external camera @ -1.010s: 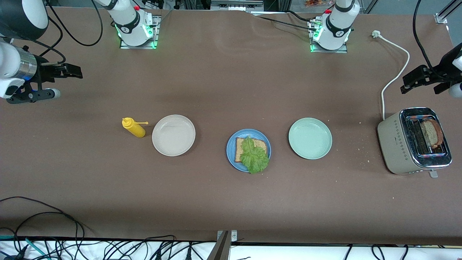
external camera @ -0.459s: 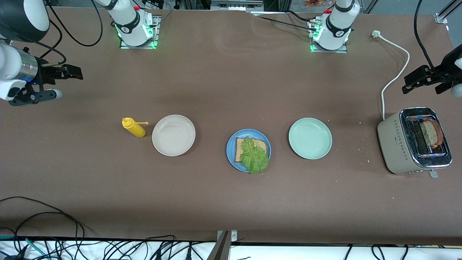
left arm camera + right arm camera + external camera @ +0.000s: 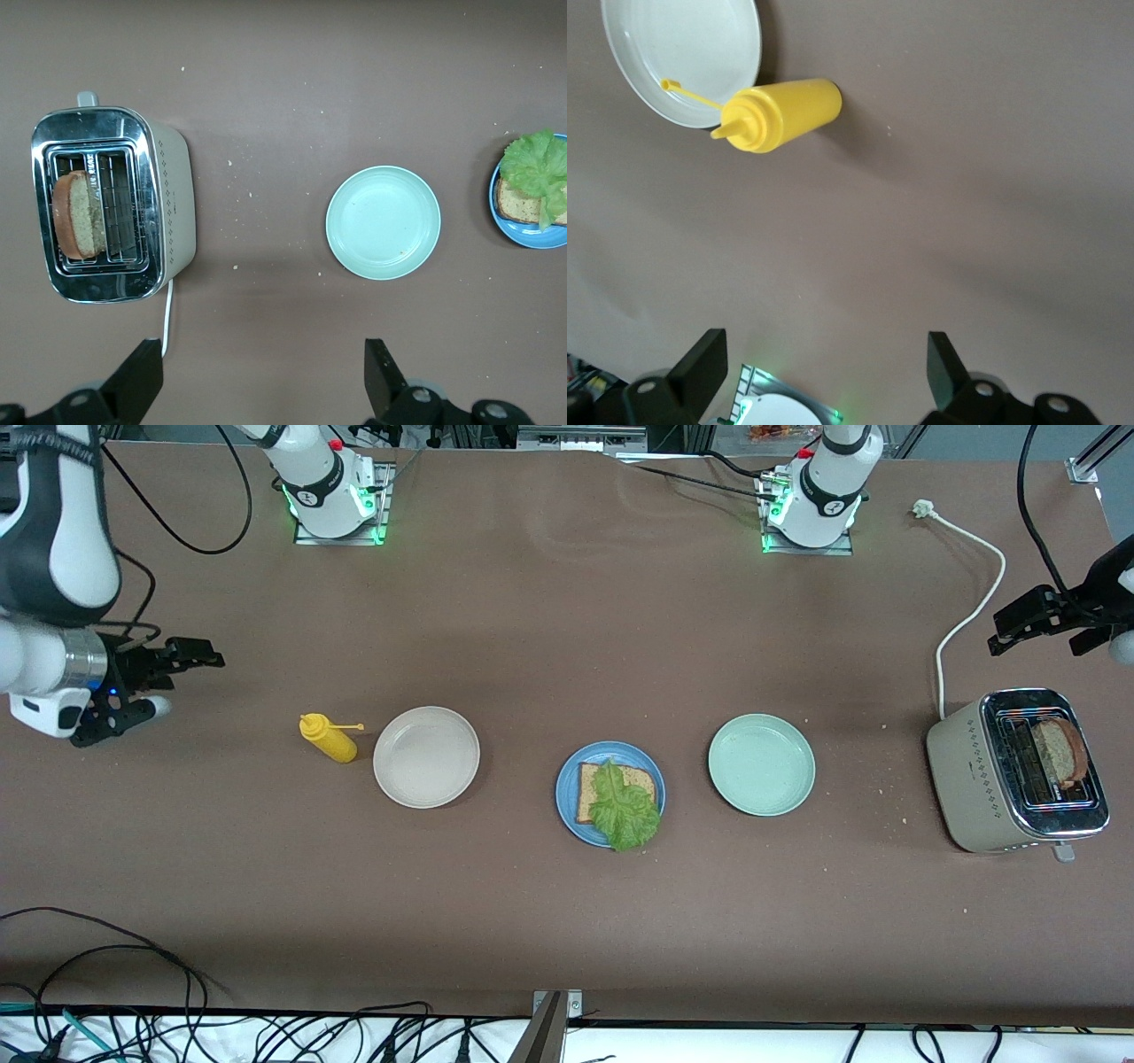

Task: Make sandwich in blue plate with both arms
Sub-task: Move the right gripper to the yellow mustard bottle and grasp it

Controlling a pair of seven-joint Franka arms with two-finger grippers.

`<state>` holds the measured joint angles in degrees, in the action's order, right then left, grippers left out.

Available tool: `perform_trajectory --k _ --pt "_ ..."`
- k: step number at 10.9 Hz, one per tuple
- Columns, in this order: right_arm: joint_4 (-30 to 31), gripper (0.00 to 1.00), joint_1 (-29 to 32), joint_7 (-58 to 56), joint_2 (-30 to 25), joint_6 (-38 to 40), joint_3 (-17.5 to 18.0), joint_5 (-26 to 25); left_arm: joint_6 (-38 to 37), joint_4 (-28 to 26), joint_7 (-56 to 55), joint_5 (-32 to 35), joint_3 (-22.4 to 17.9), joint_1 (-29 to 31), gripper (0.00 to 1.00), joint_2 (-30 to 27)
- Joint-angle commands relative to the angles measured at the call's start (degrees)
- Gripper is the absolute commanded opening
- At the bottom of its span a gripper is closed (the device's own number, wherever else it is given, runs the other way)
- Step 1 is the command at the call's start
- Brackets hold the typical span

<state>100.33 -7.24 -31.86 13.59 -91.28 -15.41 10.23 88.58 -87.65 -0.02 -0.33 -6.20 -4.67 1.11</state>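
Next, I move my right gripper to the yellow bottle beside the cream-white plate and grab the bottle's body point(image 3: 336, 745) point(image 3: 801, 107), below its cap.
The blue plate point(image 3: 567, 815) sits mid-table and holds one brown bread slice point(image 3: 589, 784) with a green lettuce leaf point(image 3: 625, 808) on top; it also shows in the left wrist view point(image 3: 527, 232). A second bread slice point(image 3: 1057, 751) stands in the toaster point(image 3: 983, 779), seen too in the left wrist view point(image 3: 75, 215). My left gripper point(image 3: 1019, 622) is open and empty in the air over the table beside the toaster, at the left arm's end. My right gripper point(image 3: 190, 660) is open and empty over the table at the right arm's end, near the yellow bottle point(image 3: 328, 738).
A cream-white plate point(image 3: 426, 756) and a mint-green plate point(image 3: 761, 764) flank the blue plate. The toaster's white cord point(image 3: 970, 615) runs toward the arms' bases. Loose cables point(image 3: 106, 957) lie at the table's near edge.
My right gripper has swung lower over the table, closer to the yellow bottle. My left gripper has barely shifted. Plates and food have not moved.
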Motion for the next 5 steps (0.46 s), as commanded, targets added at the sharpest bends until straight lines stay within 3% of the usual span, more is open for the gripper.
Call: perform_trajectory --k 1,5 --pt "-0.8 1.00 6.3 -19.2 6.8 -1.0 0.1 11.4 -1.3 1.4 0.2 1.7 0.1 0.1 1.00 0.4" --pt "-1.1 1.00 10.6 -50.6 16.5 -0.5 0.2 27.6 -1.3 1.4 0.2 1.7 0.1 0.1 1.00 0.4"
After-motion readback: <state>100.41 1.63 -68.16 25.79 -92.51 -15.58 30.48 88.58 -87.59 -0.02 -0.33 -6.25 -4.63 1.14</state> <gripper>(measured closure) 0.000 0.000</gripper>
